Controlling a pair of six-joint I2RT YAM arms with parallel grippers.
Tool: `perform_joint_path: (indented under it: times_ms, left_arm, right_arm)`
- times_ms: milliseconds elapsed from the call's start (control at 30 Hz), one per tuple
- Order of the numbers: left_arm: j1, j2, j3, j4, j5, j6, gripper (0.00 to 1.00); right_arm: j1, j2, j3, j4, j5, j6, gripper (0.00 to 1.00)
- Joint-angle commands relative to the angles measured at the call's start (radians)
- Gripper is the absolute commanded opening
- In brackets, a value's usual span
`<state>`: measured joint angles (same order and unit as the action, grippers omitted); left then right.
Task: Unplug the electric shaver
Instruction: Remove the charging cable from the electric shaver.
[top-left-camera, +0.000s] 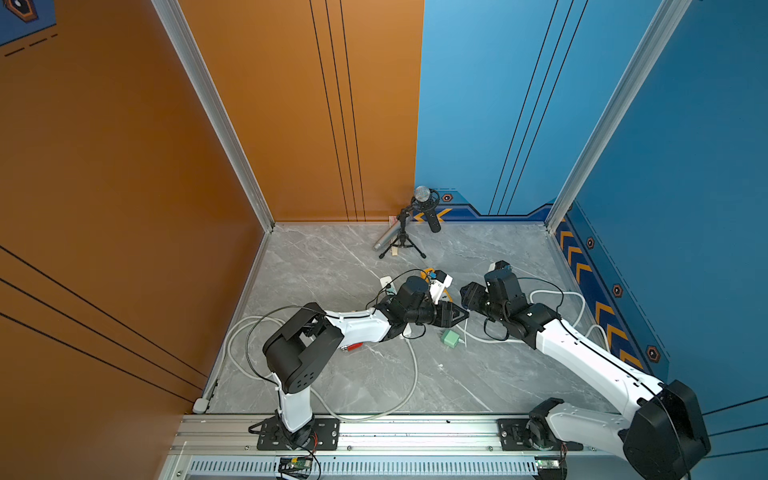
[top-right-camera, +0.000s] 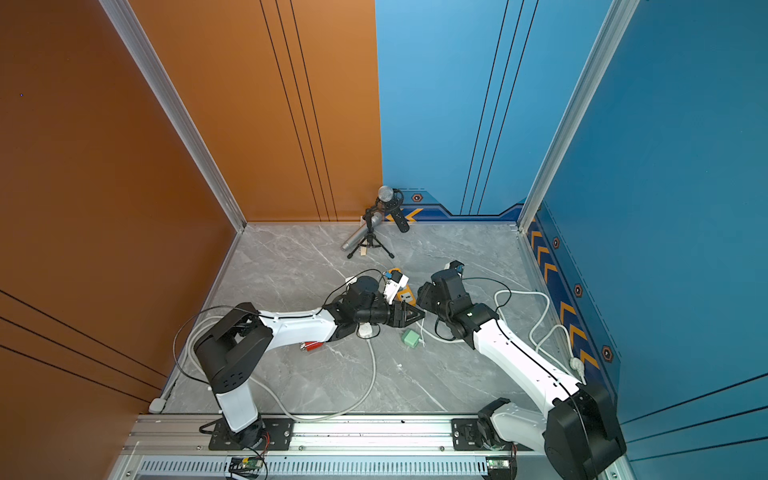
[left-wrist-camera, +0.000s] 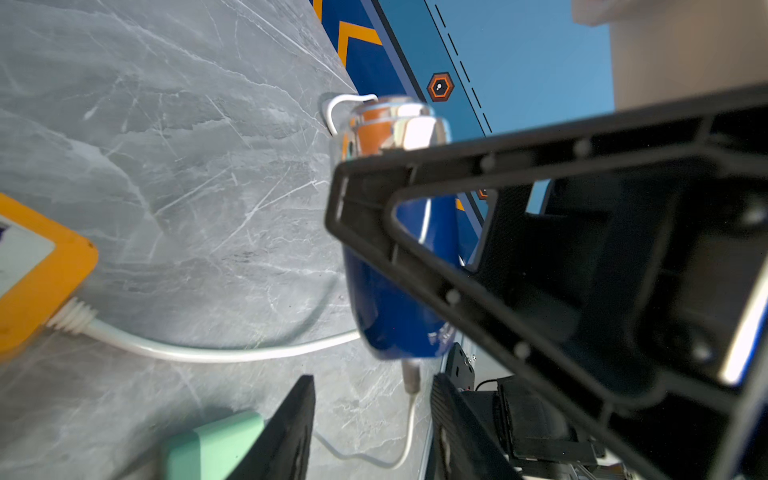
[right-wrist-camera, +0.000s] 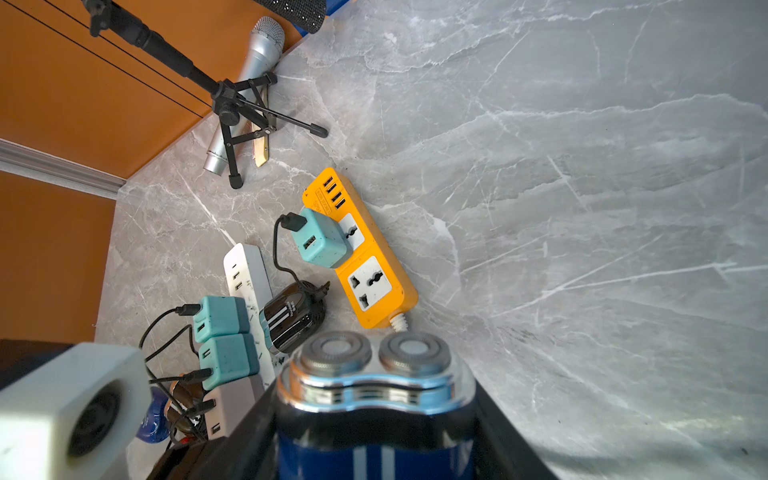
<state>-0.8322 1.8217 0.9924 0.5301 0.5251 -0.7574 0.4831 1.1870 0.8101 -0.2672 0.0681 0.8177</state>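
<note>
My left gripper needs to reach farther and grip the plug (left-wrist-camera: 411, 377) before pulling it out, as its open fingers are short of the plug in the shaver's base.
The electric shaver (right-wrist-camera: 374, 399), blue with a chrome head and two round cutters, is held above the table with my right gripper (right-wrist-camera: 374, 449) shut on its body. In the left wrist view the shaver (left-wrist-camera: 395, 299) hangs with a small plug (left-wrist-camera: 411, 376) in its base. A thin white cable (left-wrist-camera: 405, 436) runs from the plug to a mint green adapter (left-wrist-camera: 212, 449). My left gripper (left-wrist-camera: 370, 436) is open, its fingers (left-wrist-camera: 291, 432) on either side of that cable, just below the plug. In both top views the left gripper (top-left-camera: 461, 313) (top-right-camera: 417, 312) meets the right gripper (top-left-camera: 471, 297).
A yellow power strip (right-wrist-camera: 365, 266) and a white power strip (right-wrist-camera: 249, 282) with teal chargers (right-wrist-camera: 224, 332) and a black adapter (right-wrist-camera: 291, 320) lie beside the arms. A microphone tripod (top-left-camera: 401, 237) stands at the back. Thick white cords (top-left-camera: 411, 374) loop over the marble table.
</note>
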Motion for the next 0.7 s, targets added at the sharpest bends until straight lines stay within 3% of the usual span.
perform_joint_path:
  times_ms: [0,367,667]
  left_arm:
    - [-0.008,0.016,-0.018,0.071,-0.052,-0.013,0.46]
    - [-0.023,0.064,-0.019,0.170,-0.046,-0.056,0.42]
    - [-0.023,0.089,-0.001,0.185,-0.051,-0.068,0.30]
  right_arm:
    - [-0.008,-0.033,-0.012,0.033,-0.016,0.048,0.51]
    - [-0.009,-0.048,-0.022,0.027,-0.015,0.095,0.50]
    - [-0.003,-0.050,-0.029,0.020,-0.015,0.132,0.49]
